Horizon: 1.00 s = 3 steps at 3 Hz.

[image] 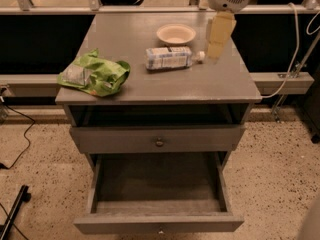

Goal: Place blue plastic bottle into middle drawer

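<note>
Next, I should grip the blue plastic bottle on the bottom half of its body [163,59], away from its white cap.
The blue plastic bottle [169,58] lies on its side on the grey cabinet top [150,91], white cap pointing right, just in front of the beige bowl [176,34]. The gripper [218,39] hangs from the white arm at the top right. It is over the cabinet top, just right of the bottle's cap and above it, and holds nothing. The middle drawer [158,223] is pulled open, and its inside shows nothing in it.
A green foil snack bag [95,75] lies on the left of the cabinet top. The drawer above [159,142] is shut, with a round knob. A white cable [292,59] hangs at the right. Black cables lie on the speckled floor at the left.
</note>
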Each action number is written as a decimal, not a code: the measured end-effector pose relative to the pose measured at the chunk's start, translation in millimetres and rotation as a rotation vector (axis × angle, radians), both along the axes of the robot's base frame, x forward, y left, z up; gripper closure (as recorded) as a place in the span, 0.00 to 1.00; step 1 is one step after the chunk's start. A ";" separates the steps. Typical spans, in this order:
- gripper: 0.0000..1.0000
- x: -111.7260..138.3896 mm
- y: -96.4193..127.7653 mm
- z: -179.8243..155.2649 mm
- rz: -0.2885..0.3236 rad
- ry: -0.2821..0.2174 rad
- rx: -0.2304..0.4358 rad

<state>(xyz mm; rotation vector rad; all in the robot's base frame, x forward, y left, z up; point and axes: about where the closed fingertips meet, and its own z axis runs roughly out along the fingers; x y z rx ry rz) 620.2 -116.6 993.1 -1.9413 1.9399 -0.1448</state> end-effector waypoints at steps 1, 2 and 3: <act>0.00 58.6 24.8 -29.6 0.042 0.032 -0.015; 0.00 80.6 37.8 -48.2 0.072 0.049 -0.011; 0.00 90.3 52.3 -71.7 0.113 0.082 -0.016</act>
